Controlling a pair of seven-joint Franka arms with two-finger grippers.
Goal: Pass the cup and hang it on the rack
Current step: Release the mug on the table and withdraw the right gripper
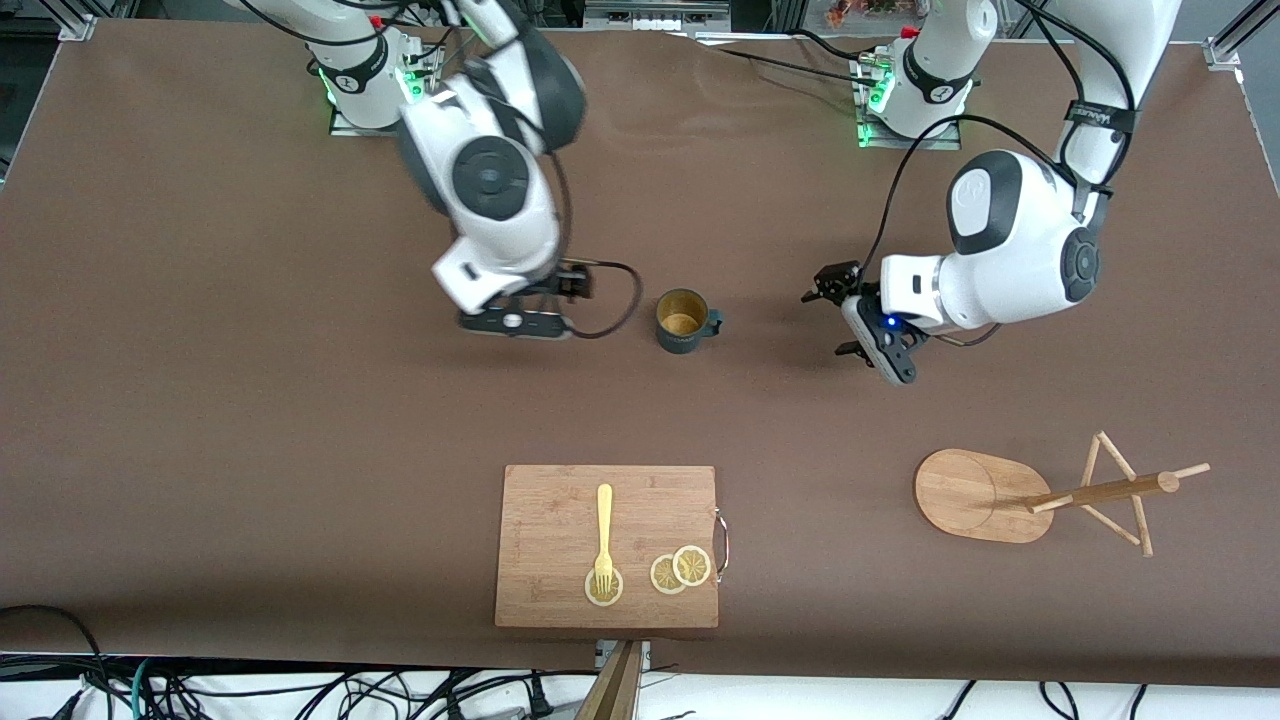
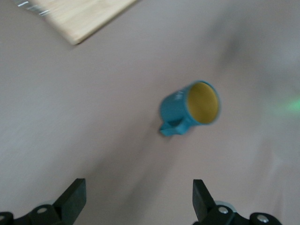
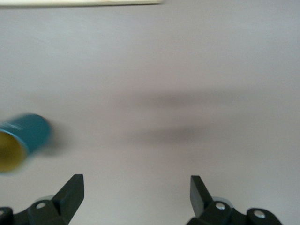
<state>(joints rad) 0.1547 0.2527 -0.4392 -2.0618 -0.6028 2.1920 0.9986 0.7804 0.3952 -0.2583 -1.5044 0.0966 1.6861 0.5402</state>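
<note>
I need to next close my left gripper on the handle (image 1: 714,323) (image 2: 174,128) of the dark teal cup, because the handle points toward that gripper.
The dark teal cup (image 1: 683,320) with a mustard-yellow inside stands upright mid-table, its handle toward the left arm's end. It shows in the left wrist view (image 2: 185,110) and at the edge of the right wrist view (image 3: 23,138). My left gripper (image 1: 833,318) is open and empty, well above the table, more than a hand's width from the cup's handle, and it shows in its own wrist view (image 2: 139,197). My right gripper (image 1: 568,287) is open and empty beside the cup toward the right arm's end, and shows in its own view too (image 3: 136,194). The bamboo rack (image 1: 1000,495) stands nearer the front camera, toward the left arm's end.
A rectangular wooden cutting board (image 1: 607,545) lies near the table's front edge with a yellow fork (image 1: 604,535) and lemon slices (image 1: 681,570) on it. Its corner shows in the left wrist view (image 2: 79,16). Brown tabletop lies between the cup and the rack.
</note>
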